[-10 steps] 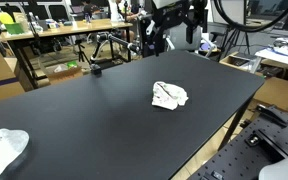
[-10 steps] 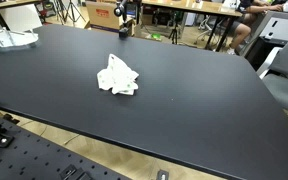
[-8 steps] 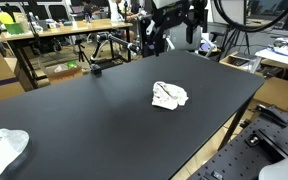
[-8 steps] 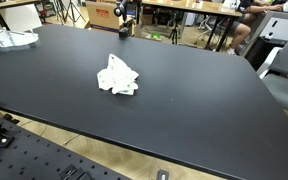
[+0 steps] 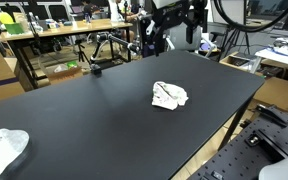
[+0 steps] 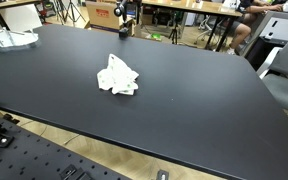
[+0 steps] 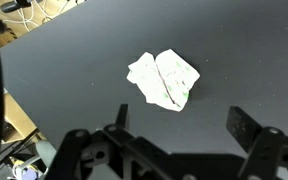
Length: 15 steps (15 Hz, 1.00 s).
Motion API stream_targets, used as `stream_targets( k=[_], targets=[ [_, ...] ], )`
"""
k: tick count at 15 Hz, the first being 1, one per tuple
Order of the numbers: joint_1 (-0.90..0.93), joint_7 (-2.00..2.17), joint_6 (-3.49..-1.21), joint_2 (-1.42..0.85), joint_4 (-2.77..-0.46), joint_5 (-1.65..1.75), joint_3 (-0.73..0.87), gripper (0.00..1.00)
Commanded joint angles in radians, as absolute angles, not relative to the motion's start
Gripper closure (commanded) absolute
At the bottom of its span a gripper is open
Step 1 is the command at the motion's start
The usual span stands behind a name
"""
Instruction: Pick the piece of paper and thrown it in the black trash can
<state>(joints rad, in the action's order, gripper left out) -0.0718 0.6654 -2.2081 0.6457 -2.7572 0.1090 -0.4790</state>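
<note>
Next, I close my gripper on the end of the piece of paper (image 5: 157, 89) (image 7: 174, 99) that faces the small black object near the table's far edge.
A crumpled white piece of paper (image 5: 169, 95) lies on the black table (image 5: 104, 120), apart from everything else. It also shows in the other exterior view (image 6: 117, 77) and in the wrist view (image 7: 164, 78), where it has faint green and red marks. My gripper (image 7: 184, 122) is open and empty, well above the table, with the paper ahead of the jaws and clear of them. My arm (image 5: 167, 22) stands at the near edge of the table. No black trash can is in view.
A clear plate with metal pins (image 5: 2, 148) lies at one table corner, also seen in an exterior view (image 6: 9, 38). A small black object (image 5: 94, 69) sits near the far table edge. Desks, chairs and boxes stand beyond the table.
</note>
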Motion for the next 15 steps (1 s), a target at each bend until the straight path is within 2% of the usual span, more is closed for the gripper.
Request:
stream_targets(
  k=[1,6,15],
  targets=[
    [-0.035,0.688,-2.203,0.635,-2.755,0.14,-0.441,0.0],
    [-0.065,0.707,-2.229,0.629,-2.768,0.201,-0.449,0.0],
    [-0.215,0.695,-2.516,0.451,-2.779,0.493,-0.347,0.0]
  ],
)
